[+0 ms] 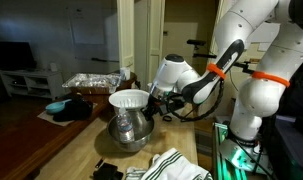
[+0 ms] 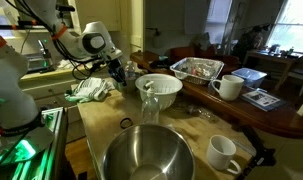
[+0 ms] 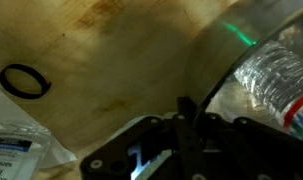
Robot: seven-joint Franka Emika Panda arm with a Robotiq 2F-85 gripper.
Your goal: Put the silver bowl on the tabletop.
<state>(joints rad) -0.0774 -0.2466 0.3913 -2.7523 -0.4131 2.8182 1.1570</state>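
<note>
My gripper needs to set down and release the silver bowl on the wooden tabletop (image 1: 130, 142), in front of the white slotted bowl.
The silver bowl (image 2: 146, 158) is held over the light wooden tabletop (image 2: 96, 125), at the near end. A white slotted bowl (image 2: 159, 90) sits on the wood. In an exterior view the white bowl (image 1: 129, 98) has a shiny rounded metal body (image 1: 131, 130) right in front of it. I cannot tell if that body is the silver bowl. My gripper (image 2: 122, 80) is at the silver bowl's rim, holding the silver bowl. It also shows in an exterior view (image 1: 154, 103). In the wrist view my fingertips (image 3: 186, 108) are drawn together against a curved shiny rim (image 3: 241, 40). They pinch it.
A black ring (image 2: 124, 123) lies on the wood and also shows in the wrist view (image 3: 24, 80). A striped cloth (image 2: 91, 90) lies by the arm. A white mug (image 2: 223, 152) stands near the silver bowl. A foil tray (image 2: 196, 68) and another mug (image 2: 228, 87) sit on the darker table.
</note>
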